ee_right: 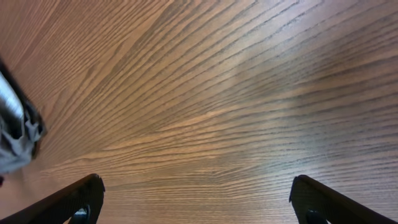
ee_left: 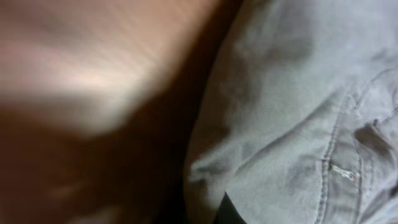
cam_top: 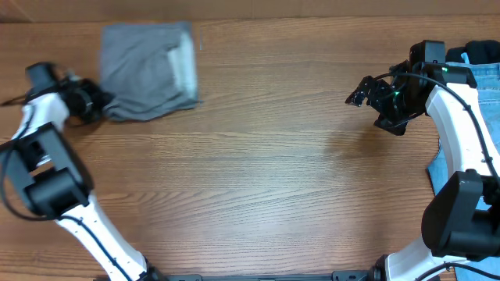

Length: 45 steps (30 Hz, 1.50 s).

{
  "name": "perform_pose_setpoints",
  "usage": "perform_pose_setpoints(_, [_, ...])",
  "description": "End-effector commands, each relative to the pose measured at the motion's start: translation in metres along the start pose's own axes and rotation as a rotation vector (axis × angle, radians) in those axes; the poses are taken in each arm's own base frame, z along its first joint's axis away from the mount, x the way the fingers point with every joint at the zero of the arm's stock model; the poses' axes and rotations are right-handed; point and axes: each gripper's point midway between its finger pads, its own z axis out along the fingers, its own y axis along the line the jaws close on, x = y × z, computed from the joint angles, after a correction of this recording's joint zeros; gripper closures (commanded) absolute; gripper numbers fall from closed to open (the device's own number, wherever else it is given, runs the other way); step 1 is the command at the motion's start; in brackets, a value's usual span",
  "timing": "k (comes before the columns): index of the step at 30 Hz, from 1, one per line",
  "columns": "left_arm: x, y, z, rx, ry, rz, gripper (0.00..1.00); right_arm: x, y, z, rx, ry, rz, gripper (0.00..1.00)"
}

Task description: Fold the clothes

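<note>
The robot's left gripper should release the grey shorts on the wood [cam_top: 71, 94] further to the left and closer to its own base, near the far left corner of the table.
The grey shorts [cam_top: 148, 70] lie folded at the table's far left, with pale lining showing on their right side. My left gripper [cam_top: 105, 104] is at their lower left corner. In the left wrist view the grey cloth [ee_left: 292, 106], with a stitched seam, fills the right half and drapes over the one dark fingertip that shows [ee_left: 227, 214]; the jaws look shut on it. The light blue jeans [cam_top: 486, 74] lie at the right edge, partly under the right arm. My right gripper [cam_top: 361, 90] is open and empty over bare wood [ee_right: 196, 186].
The wooden table [cam_top: 258, 172] spans the view between the two arms. More light blue denim [cam_top: 437, 168] shows beside the right arm's lower link. A blurred grey and white shape [ee_right: 15, 134] is at the left edge of the right wrist view.
</note>
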Motion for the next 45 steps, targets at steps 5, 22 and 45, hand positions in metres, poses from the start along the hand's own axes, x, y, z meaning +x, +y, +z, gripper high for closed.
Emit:
perform_pose_setpoints(5, [-0.026,0.08,-0.042,-0.088,-0.031,-0.27,0.84,-0.009,0.005,-0.003,-0.003,-0.045,-0.031,0.0])
perform_pose_setpoints(22, [-0.024,0.086,-0.045,-0.093,-0.018,-0.272,0.96,-0.003,0.002,-0.003,0.006,-0.022,-0.02,0.0])
perform_pose_setpoints(45, [0.066,0.002,0.019,-0.165,0.169,-0.35,0.96,-0.001,0.001,-0.003,0.014,-0.014,-0.017,0.0])
